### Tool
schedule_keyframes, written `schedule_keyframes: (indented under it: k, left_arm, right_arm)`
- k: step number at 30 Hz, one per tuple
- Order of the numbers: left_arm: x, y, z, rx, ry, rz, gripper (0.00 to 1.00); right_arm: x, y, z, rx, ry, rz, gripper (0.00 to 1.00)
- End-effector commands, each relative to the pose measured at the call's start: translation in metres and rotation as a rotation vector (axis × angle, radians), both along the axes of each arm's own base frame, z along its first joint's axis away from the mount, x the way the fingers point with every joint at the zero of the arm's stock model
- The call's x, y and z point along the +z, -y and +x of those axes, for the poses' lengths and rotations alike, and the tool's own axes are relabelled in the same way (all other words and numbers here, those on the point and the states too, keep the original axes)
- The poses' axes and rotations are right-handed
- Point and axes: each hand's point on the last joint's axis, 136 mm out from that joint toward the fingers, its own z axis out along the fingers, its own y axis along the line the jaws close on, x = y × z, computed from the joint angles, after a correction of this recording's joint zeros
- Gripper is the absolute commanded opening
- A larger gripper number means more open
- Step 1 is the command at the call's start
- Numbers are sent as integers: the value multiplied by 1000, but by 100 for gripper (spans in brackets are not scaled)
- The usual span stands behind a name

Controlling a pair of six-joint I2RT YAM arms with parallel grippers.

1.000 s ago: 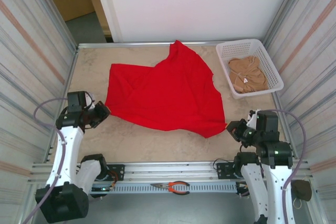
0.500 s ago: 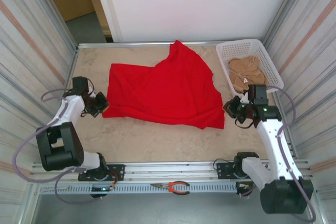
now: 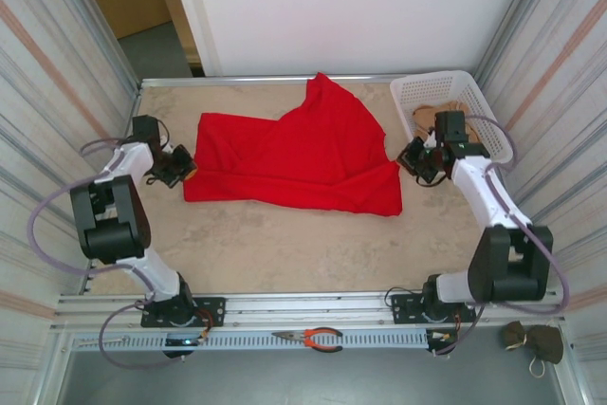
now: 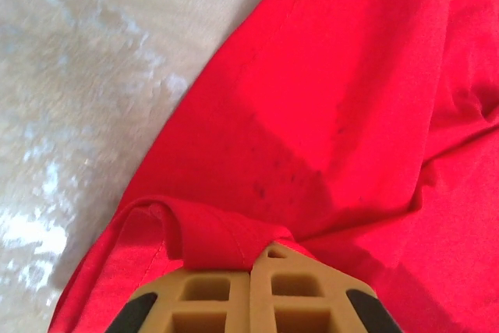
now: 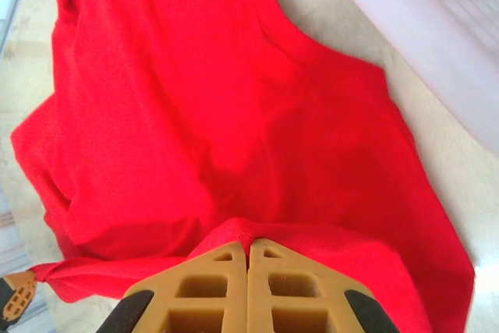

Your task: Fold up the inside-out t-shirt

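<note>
The t-shirt's side behind the near corner is in my right gripper and a fold crosses the cloth, so next I take that corner [image 3: 397, 211] and pull it straight.
The inside-out t-shirt [image 3: 294, 158] is bright red and lies spread across the middle of the table, its near edge doubled over toward the back. My left gripper [image 3: 183, 169] is shut on the shirt's left edge; in the left wrist view a rolled hem of the t-shirt [image 4: 210, 239] is pinched between the tan fingers [image 4: 300, 290]. My right gripper [image 3: 406, 156] is shut on the shirt's right edge. In the right wrist view the t-shirt [image 5: 226, 115] bunches up at the closed gripper [image 5: 249, 245].
A white basket [image 3: 495, 136] holding a tan-brown garment [image 3: 432, 116] stands at the back right, just behind my right arm. Orange-handled pliers [image 3: 313, 337] lie on the front rail. Corrugated walls close in both sides; bare tabletop [image 3: 285, 244] lies in front of the shirt.
Both grippers have carried the shirt's near corners away from the arm bases toward the back. The near part of the shirt now lies folded over itself, making it shorter front to back.
</note>
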Motion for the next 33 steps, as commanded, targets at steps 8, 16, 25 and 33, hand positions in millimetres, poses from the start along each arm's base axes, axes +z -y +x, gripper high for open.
schedule_keyframes:
  k: [8, 16, 25, 33]
  left_arm:
    - [12, -17, 51, 23, 27, -9, 48]
    - [46, 6, 8, 13, 130, -56, 56]
    - [41, 44, -43, -33, 171, -115, 57]
    - [35, 50, -51, -34, 173, -139, 57]
  right_arm:
    - [27, -49, 54, 207, 106, -124, 55]
    - [-34, -82, -38, 276, -30, -178, 53]
    - [-87, -104, -58, 309, -133, -186, 50]
    - [-103, -112, -49, 308, -167, -181, 43]
